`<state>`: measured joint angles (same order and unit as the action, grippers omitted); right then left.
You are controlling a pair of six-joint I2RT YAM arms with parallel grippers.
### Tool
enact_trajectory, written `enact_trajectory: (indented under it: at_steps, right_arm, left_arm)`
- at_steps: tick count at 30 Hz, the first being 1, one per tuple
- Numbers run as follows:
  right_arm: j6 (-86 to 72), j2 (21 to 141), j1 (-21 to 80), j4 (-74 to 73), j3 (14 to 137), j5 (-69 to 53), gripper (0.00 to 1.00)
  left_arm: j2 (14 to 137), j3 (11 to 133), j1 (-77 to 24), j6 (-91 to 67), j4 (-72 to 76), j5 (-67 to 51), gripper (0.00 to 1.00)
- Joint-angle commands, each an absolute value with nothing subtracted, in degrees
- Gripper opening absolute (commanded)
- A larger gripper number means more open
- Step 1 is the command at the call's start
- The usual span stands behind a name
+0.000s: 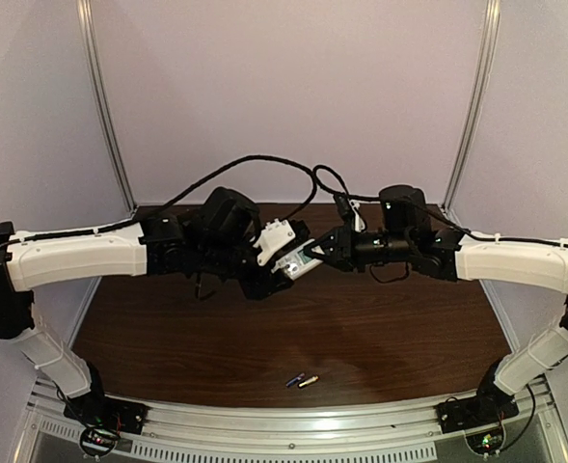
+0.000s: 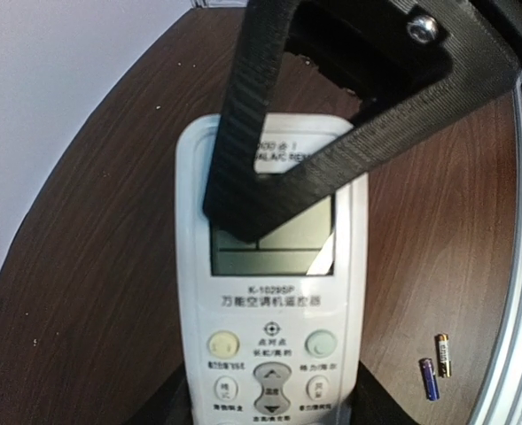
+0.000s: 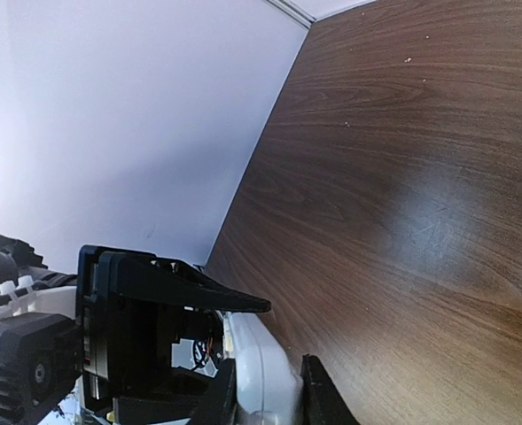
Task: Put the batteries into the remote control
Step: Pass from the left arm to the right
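The remote control has its buttons toward my left gripper, which pinches its long sides, so next my left gripper opens, turns and grips the remote control's front and back [image 2: 272, 343].
The white remote control [image 1: 296, 262] hangs in mid-air over the table, display and buttons facing the left wrist camera [image 2: 269, 292]. My left gripper [image 2: 269, 414] is shut on its button end, one dark finger on each long side. My right gripper [image 3: 269, 400] is shut on the display end, its fingers [image 3: 316, 394] pressed against both faces of the white body [image 3: 262, 359]; its black finger frame [image 2: 331, 142] crosses the top of the remote. The batteries lie side by side on the table near the front edge, one bluish-purple [image 1: 295, 379] [image 2: 429, 379] and one gold [image 1: 309, 381] [image 2: 442, 355].
The dark wooden table [image 1: 264, 328] ends at a metal rail [image 1: 293, 417] along the front, where both arm bases are bolted. Pale walls with metal posts [image 1: 105, 106] close in the back and sides. Black cables [image 1: 264, 164] loop above the wrists.
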<state>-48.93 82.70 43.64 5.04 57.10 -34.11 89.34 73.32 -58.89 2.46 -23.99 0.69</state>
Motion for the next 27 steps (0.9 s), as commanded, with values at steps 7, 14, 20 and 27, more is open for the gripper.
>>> enact_trajectory:
  at_steps: [7,14,20,27]
  right_arm:
    - [-53.2,81.9,43.6,9.3,57.1,-34.3,0.00]
    - [-60.0,78.9,41.6,8.3,55.2,-28.6,0.00]
    - [-64.6,77.3,41.0,6.4,55.1,-27.5,0.00]
    - [-69.7,76.7,41.0,9.7,52.8,-29.8,0.00]
  left_arm:
    - [86.6,73.1,-58.9,3.4,-18.8,8.4,0.97]
    - [79.9,63.9,-65.0,14.0,-7.3,23.9,0.98]
    - [83.2,60.9,-73.5,30.0,2.6,43.0,0.97]
    - [91.8,63.3,-76.1,41.4,8.5,55.6,0.85]
